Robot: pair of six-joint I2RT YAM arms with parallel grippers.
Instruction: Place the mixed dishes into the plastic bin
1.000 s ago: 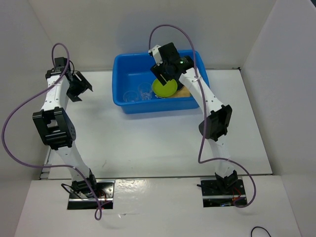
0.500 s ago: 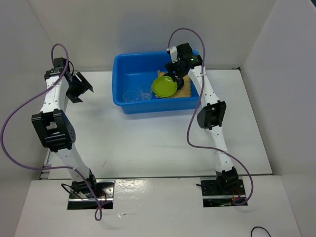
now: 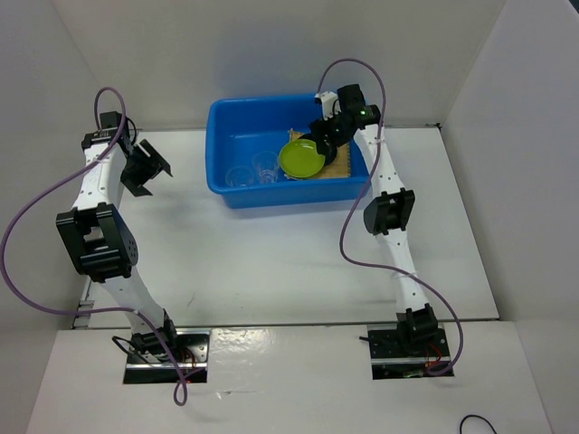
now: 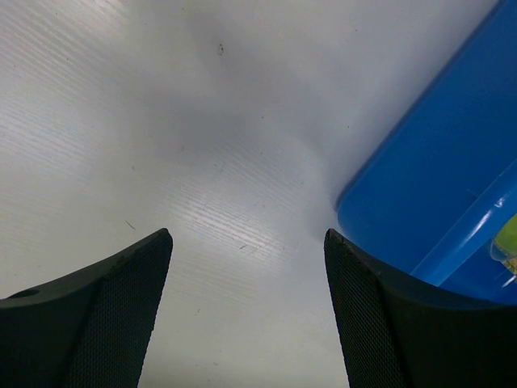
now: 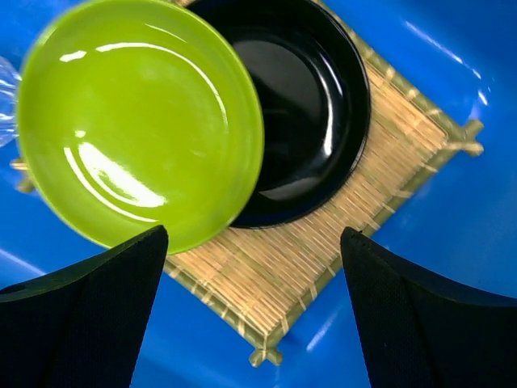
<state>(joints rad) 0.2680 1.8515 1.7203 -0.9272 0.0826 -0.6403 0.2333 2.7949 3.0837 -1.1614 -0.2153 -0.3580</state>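
Note:
My right gripper should pinch the green plate's rim (image 5: 244, 196) and pull it further over, because the green plate covers just one side of the black plate.
The blue plastic bin (image 3: 222, 149) stands at the back of the table. In it lie the tan bamboo mat (image 5: 323, 267), the black plate (image 5: 307, 121) on the mat, and the lime-green plate (image 5: 137, 137) overlapping the black plate. Two clear cups (image 3: 253, 170) sit in the bin's left half. My right gripper (image 3: 324, 134) hangs open and empty above the bin's right part, over the mat (image 3: 338, 167) and the green plate (image 3: 301, 159). My left gripper (image 3: 149, 168) is open and empty over the table left of the bin (image 4: 452, 186).
White walls enclose the table on the left, back and right. Purple cables loop from both arms.
My right gripper has moved from above the green plate toward the bin's right back corner and come down. The green plate lies where it was. The left gripper shifted slightly.

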